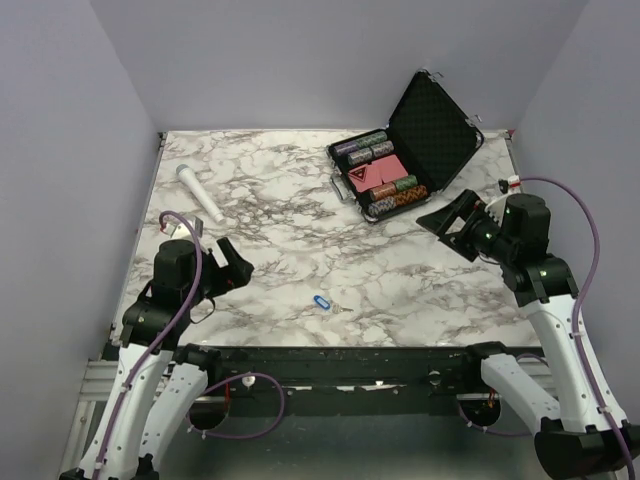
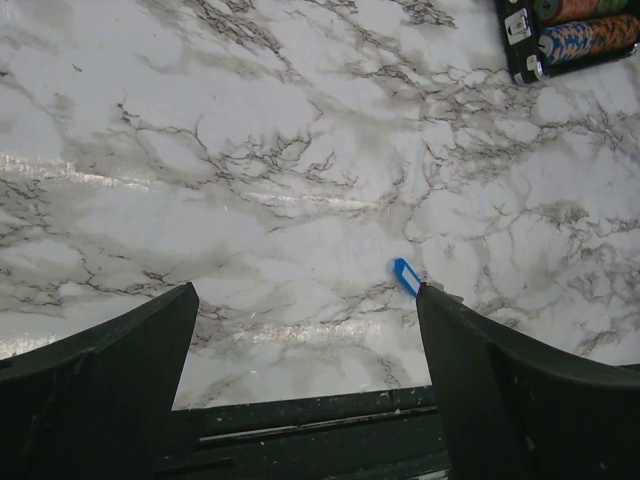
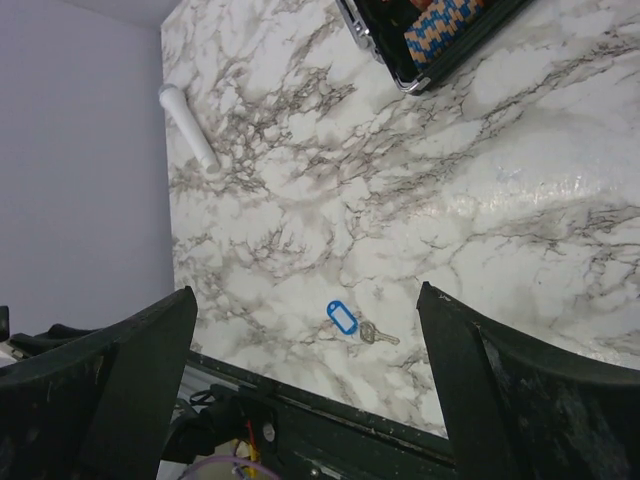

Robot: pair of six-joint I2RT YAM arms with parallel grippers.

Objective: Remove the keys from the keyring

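Observation:
The fingers of my left gripper should close on the blue tag's end (image 1: pixel 318 299) (image 2: pixel 401 267) away from the silvery key, since that keeps the key's side free.
The keyring's blue tag (image 1: pixel 321 302) lies flat on the marble table near the front edge, about midway between the arms. The small silvery key (image 1: pixel 334 307) lies right beside it on its right, touching or joined to it. Both show in the right wrist view: tag (image 3: pixel 342 318), key (image 3: pixel 378 334). In the left wrist view the tag (image 2: pixel 406 277) shows, just past the right finger; the key is partly hidden. My left gripper (image 1: pixel 232 262) is open and empty, up and left of the tag. My right gripper (image 1: pixel 445 228) is open and empty, far to the right.
A white microphone (image 1: pixel 198 195) lies at the back left, also in the right wrist view (image 3: pixel 188 127). An open black case of poker chips (image 1: pixel 400 160) stands at the back right. The table's black front rail (image 1: pixel 330 358) runs close in front of the tag.

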